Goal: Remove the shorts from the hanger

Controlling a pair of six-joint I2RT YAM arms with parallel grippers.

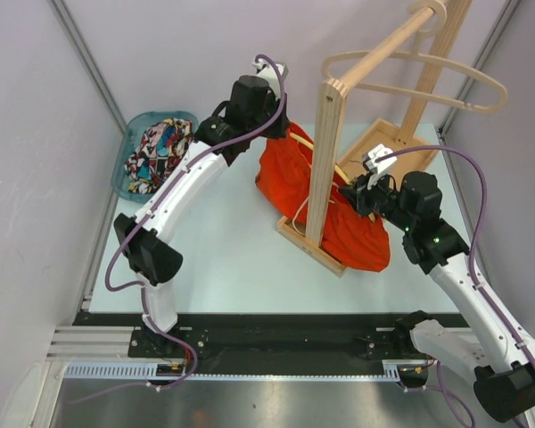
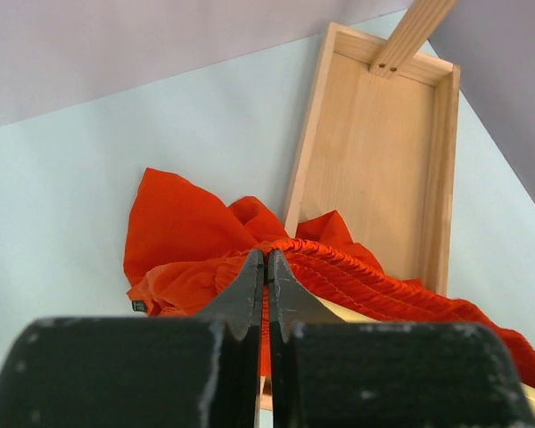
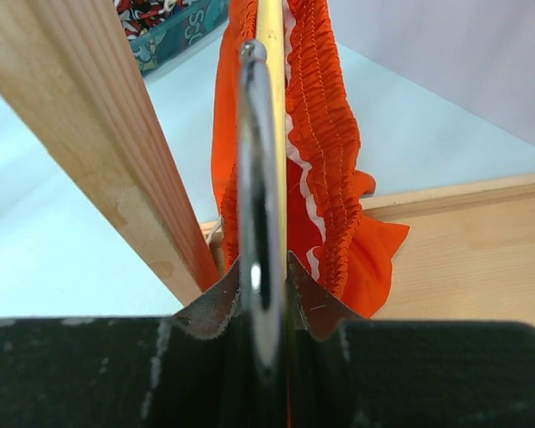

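The waistband is pinched tight against the hanger's end by my left gripper, so that gripper should open and take the shorts' cloth [image 2: 216, 269] just beyond before my right gripper pulls.
The orange-red shorts [image 1: 281, 174] lie bunched over the wooden rack's base, still threaded on a pale hanger bar [image 2: 361, 314]. My left gripper [image 1: 281, 125] is shut on their gathered waistband [image 2: 339, 266]; in the left wrist view the jaws [image 2: 266, 260] pinch the fabric. My right gripper [image 1: 352, 192] is shut on the hanger's pale yellow bar, by the metal hook [image 3: 254, 134], with the shorts [image 3: 325, 152] and their white drawstring just beyond the fingertips [image 3: 263, 267]. The comic-print shorts [image 1: 156, 152] lie in a teal basket at the back left.
The rack's front upright post [image 1: 325, 160] stands between the two grippers and close to the right gripper's left side [image 3: 116, 134]. An empty wooden hanger [image 1: 428, 76] hangs on the top rail. The rack's base tray [image 2: 374, 152] lies beyond the shorts. The teal basket [image 1: 125, 169] stands by the left wall.
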